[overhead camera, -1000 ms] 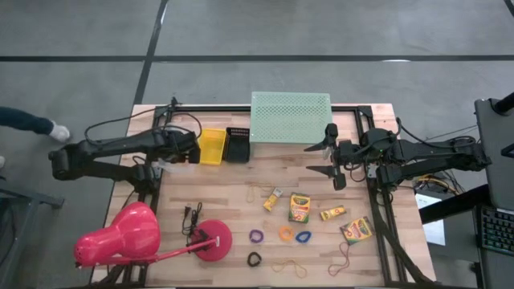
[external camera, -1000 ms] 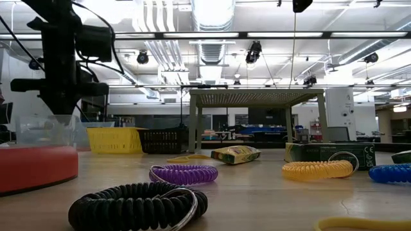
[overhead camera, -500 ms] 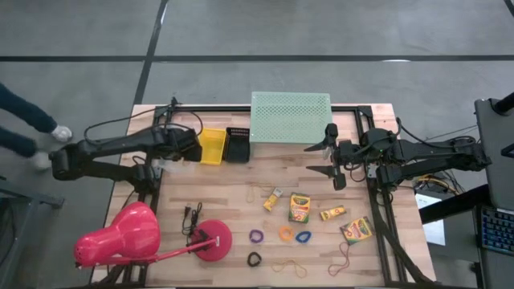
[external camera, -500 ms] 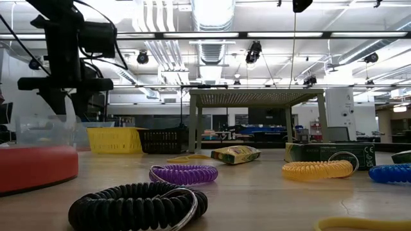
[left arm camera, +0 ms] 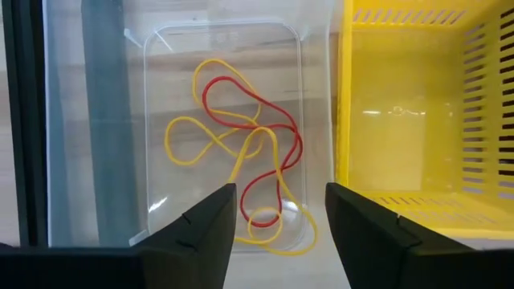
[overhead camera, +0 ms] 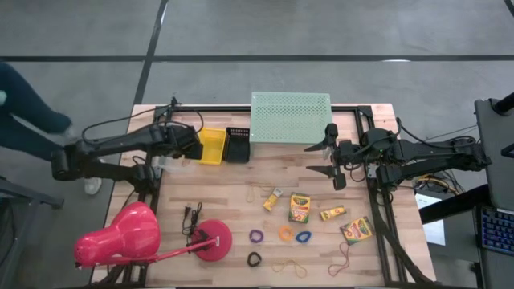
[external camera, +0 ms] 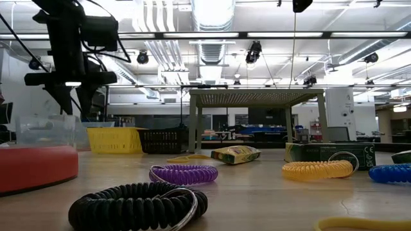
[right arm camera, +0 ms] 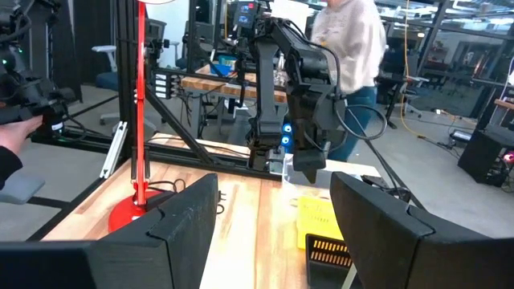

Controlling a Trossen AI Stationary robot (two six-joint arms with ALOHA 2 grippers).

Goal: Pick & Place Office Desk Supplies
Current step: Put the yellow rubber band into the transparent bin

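Next, the left gripper closes on the middle of the yellow rubber band [overhead camera: 251, 192] that lies between the black bin and the nearest small crayon box.
My left gripper [left arm camera: 279, 193] hangs open, pointing down, over a clear container [left arm camera: 225, 128] at the table's far left. Yellow and red rubber bands [left arm camera: 241, 152] lie loose on the container's floor, touched by neither finger. In the low view, the gripper [external camera: 72, 101] stands just above the container [external camera: 45, 131]. My right gripper [overhead camera: 308, 159] waits open and level near the shelf. Crayon boxes [overhead camera: 299, 207], purple [overhead camera: 256, 237], orange [overhead camera: 285, 233], blue [overhead camera: 303, 237] and black [overhead camera: 254, 259] rings and thin bands [overhead camera: 289, 266] lie flat on the near table.
A yellow bin [overhead camera: 212, 146] and a black bin [overhead camera: 237, 144] stand right of the clear container. The mint perforated shelf [overhead camera: 291, 117] is at the far edge. The pink lamp [overhead camera: 128, 237] fills the near left corner. A person [overhead camera: 24, 112] passes left of the table.
My left gripper has opened above the clear container; in the low view its fingers stand wider apart than a second ago. A person has walked along the table's left side.
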